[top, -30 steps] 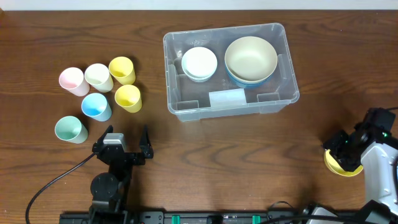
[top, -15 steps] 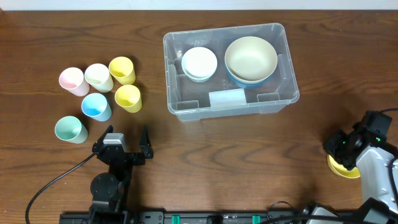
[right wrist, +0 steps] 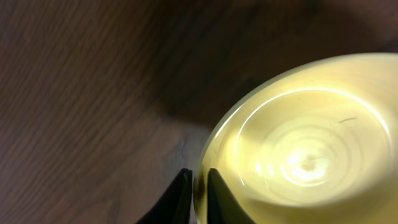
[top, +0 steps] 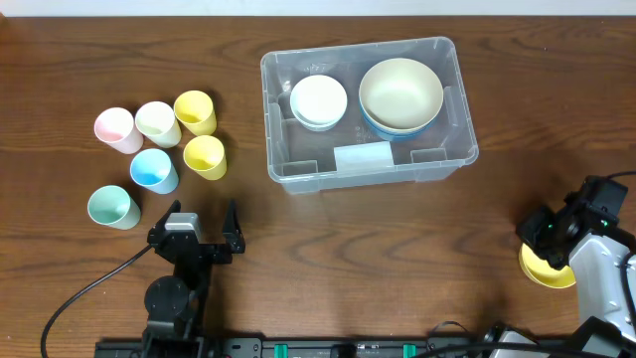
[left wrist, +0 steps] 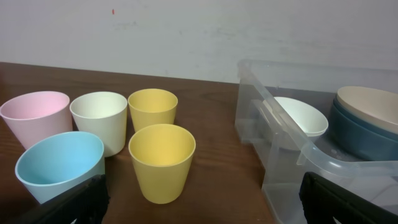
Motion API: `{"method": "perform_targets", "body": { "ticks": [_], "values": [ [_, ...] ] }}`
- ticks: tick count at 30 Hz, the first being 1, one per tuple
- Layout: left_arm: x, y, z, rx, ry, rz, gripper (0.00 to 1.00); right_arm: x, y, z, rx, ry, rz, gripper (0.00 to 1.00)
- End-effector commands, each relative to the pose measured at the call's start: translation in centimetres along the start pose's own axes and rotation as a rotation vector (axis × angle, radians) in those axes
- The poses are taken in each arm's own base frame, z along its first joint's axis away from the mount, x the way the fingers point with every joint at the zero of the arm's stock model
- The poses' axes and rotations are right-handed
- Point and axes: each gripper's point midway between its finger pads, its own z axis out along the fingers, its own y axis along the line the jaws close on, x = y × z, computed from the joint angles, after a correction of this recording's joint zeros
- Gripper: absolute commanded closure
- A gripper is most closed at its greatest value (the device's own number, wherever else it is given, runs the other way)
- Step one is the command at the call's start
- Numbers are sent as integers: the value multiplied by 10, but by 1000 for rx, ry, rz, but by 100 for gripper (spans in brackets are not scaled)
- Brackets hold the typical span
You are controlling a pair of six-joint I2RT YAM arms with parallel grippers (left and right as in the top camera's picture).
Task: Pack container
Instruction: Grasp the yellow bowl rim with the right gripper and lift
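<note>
My right gripper is going to let go of the yellow bowl inside the white bowl (top: 319, 99) in the clear plastic container.
The clear plastic container (top: 298, 169) stands at the table's back centre, holding a white bowl (top: 318, 99) on its left and a beige bowl stacked on a blue one (top: 400, 91) on its right. In the left wrist view the container (left wrist: 292, 155) is at right. My right gripper (top: 545, 244) at the front right is shut on the rim of a yellow bowl (top: 549, 270); the wrist view shows both fingers (right wrist: 199, 190) pinching that rim (right wrist: 298, 155). My left gripper (top: 194, 234) is open and empty at the front left.
Several cups stand at the left: pink (top: 113, 126), cream (top: 157, 120), two yellow (top: 195, 110) (top: 204, 154), blue (top: 153, 169) and green (top: 110, 207). The left wrist view shows a yellow cup (left wrist: 161, 158) just ahead of the open fingers.
The right gripper with the yellow bowl has barely moved. The left arm has not moved.
</note>
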Motion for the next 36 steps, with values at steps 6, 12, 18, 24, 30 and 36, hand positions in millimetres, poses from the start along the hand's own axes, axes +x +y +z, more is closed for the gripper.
{"method": "perform_targets", "body": {
  "ticks": [6, 12, 18, 24, 30, 36],
  "values": [
    [17, 5, 1, -21, 48, 15, 2, 3, -3, -1, -4, 8, 25, 90],
    [17, 5, 1, -21, 48, 15, 2, 6, -5, -1, 5, 22, 27, 93],
    [17, 5, 1, -21, 48, 15, 2, 12, -9, 2, 14, 34, 28, 92],
    [17, 5, 1, -21, 48, 15, 2, 14, -9, 5, 10, 35, 28, 99],
    [17, 5, 1, -21, 48, 15, 2, 1, 9, -1, -77, 9, 12, 99],
    [17, 5, 1, -21, 48, 15, 2, -26, 38, -27, -183, -37, -47, 99]
  ]
}}
